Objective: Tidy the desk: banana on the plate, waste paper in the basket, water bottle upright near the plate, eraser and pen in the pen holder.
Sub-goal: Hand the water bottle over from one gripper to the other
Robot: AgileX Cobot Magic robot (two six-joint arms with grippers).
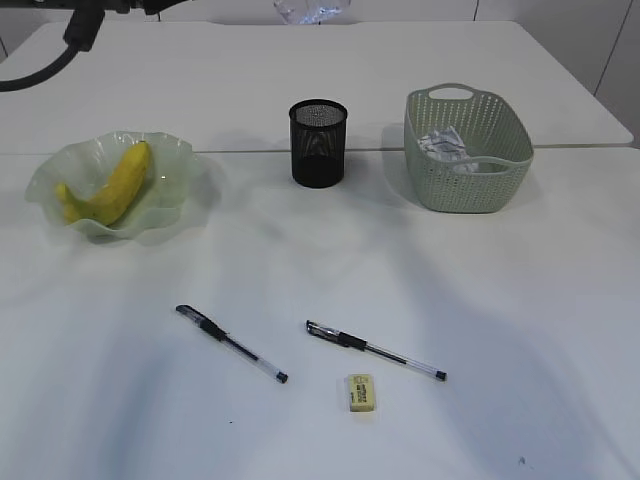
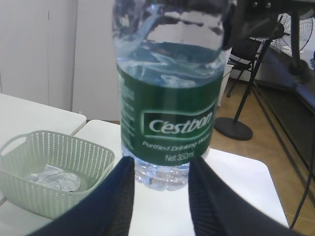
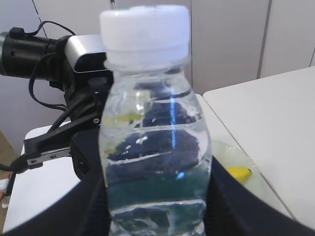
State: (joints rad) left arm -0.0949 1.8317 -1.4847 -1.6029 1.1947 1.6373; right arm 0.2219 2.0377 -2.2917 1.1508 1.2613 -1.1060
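My left gripper should open and take the bottle's green label [image 2: 170, 120], deeper and higher, before setting the bottle upright, as its fingers reach only the bottle's base.
A clear water bottle [image 2: 170, 98] with a green label hangs upright in the air. My left gripper [image 2: 161, 164] is open near its base, not yet holding it, and my right gripper [image 3: 155, 196] is shut on its lower body [image 3: 152, 147], white cap on top. Only the bottle's tip [image 1: 315, 10] shows at the top edge of the exterior view. The banana [image 1: 110, 185] lies on the pale green plate [image 1: 50, 175]. Crumpled waste paper [image 1: 443, 145] sits in the green basket [image 1: 470, 185]. Two pens [image 1: 230, 343] [image 1: 375, 350] and a yellow eraser [image 1: 362, 392] lie on the near table. The black mesh pen holder [image 1: 319, 143] stands upright.
The left arm [image 1: 85, 25] and its cable show at the top left of the exterior view. A seam between two tables [image 1: 250, 152] runs just behind the plate, holder and basket. A fan and chairs stand on the floor beyond the table.
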